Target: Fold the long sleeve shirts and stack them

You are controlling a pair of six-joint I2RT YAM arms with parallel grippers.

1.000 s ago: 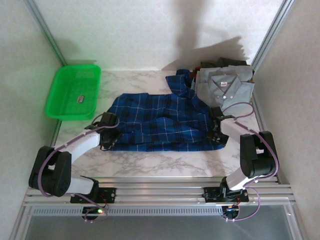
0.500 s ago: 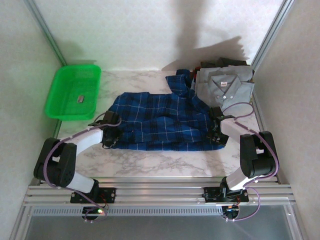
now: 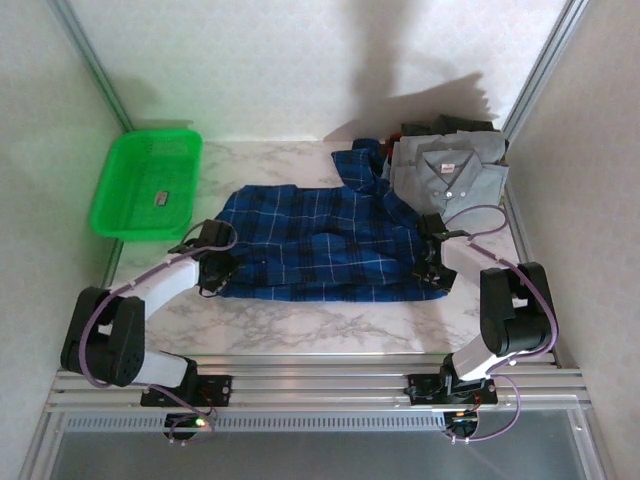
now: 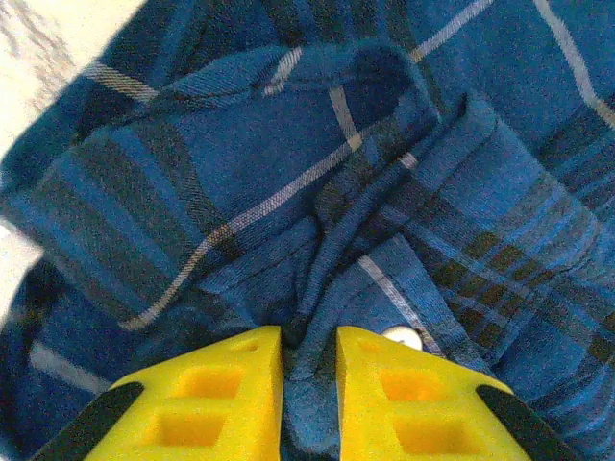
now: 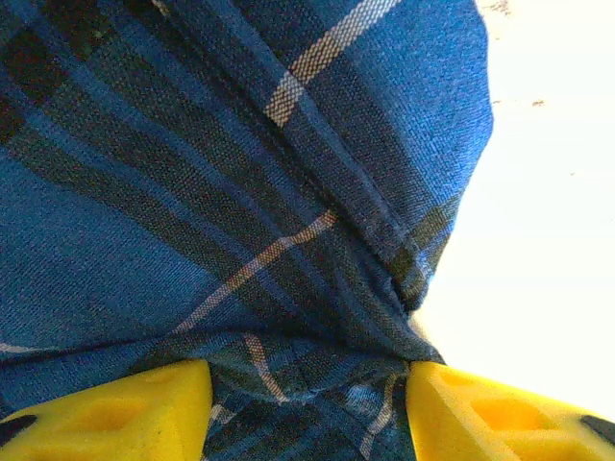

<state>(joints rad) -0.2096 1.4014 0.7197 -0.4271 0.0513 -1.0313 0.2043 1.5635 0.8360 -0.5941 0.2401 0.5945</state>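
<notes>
The shirt's cloth is bunched in folds beside the white button, so my left gripper needs to take the shirt's edge there (image 4: 325, 309) and pull it out flat before folding.
A dark blue plaid long sleeve shirt (image 3: 320, 245) lies spread across the middle of the marble table, collar toward the back right. My left gripper (image 3: 214, 268) sits at the shirt's left edge. In the left wrist view its yellow fingers (image 4: 216, 403) pinch a narrow ridge of plaid cloth (image 4: 307, 288) next to a white button (image 4: 404, 337). My right gripper (image 3: 433, 268) rests on the shirt's right front corner, open, with bunched plaid cloth (image 5: 307, 384) between its widely spaced fingers (image 5: 125, 413). A folded grey shirt (image 3: 450, 175) lies on darker folded shirts (image 3: 445, 127) at the back right.
A green plastic basket (image 3: 110, 215) with a small object inside stands at the back left. Metal frame posts rise at both back corners. Bare marble shows along the front edge (image 3: 320, 325) and right of the plaid shirt (image 5: 548, 192).
The left gripper's jaws have narrowed onto a ridge of the plaid shirt's left edge, and the left arm has shifted slightly. The right arm has not moved.
</notes>
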